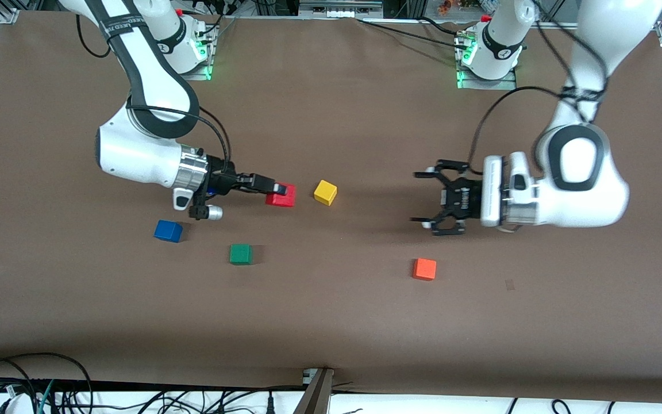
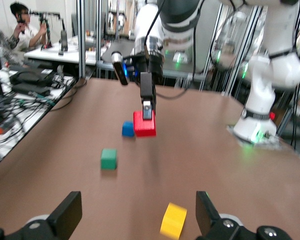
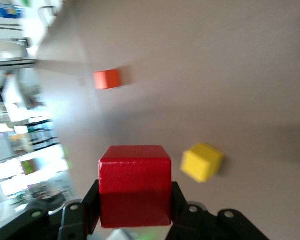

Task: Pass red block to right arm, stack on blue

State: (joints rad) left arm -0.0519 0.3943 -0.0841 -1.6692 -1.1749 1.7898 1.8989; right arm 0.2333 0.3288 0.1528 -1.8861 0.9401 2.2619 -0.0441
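Observation:
My right gripper is going to release the red block on top of the blue cube (image 1: 160, 230), toward the side facing away from the green cube.
The red block (image 1: 287, 199) (image 3: 135, 172) (image 2: 145, 129) is clamped between the slim black fingers of my right gripper (image 1: 278, 190) (image 3: 135, 206), which is shut on it. It hangs high over the table beside the yellow cube (image 1: 325, 192). The blue cube (image 1: 168, 230) (image 2: 128, 129) sits on the table under the right arm's wrist, nearer the front camera and toward the right arm's end. My left gripper (image 1: 417, 196) (image 2: 136, 216) stands open and empty over the table toward the left arm's end, its claw pointing at the red block.
A green cube (image 1: 241, 253) (image 2: 108, 158) lies beside the blue one, slightly nearer the camera. An orange cube (image 1: 424, 268) (image 3: 106, 79) rests below the left gripper in the front view. The yellow cube (image 2: 173, 220) (image 3: 201, 162) lies between the two grippers.

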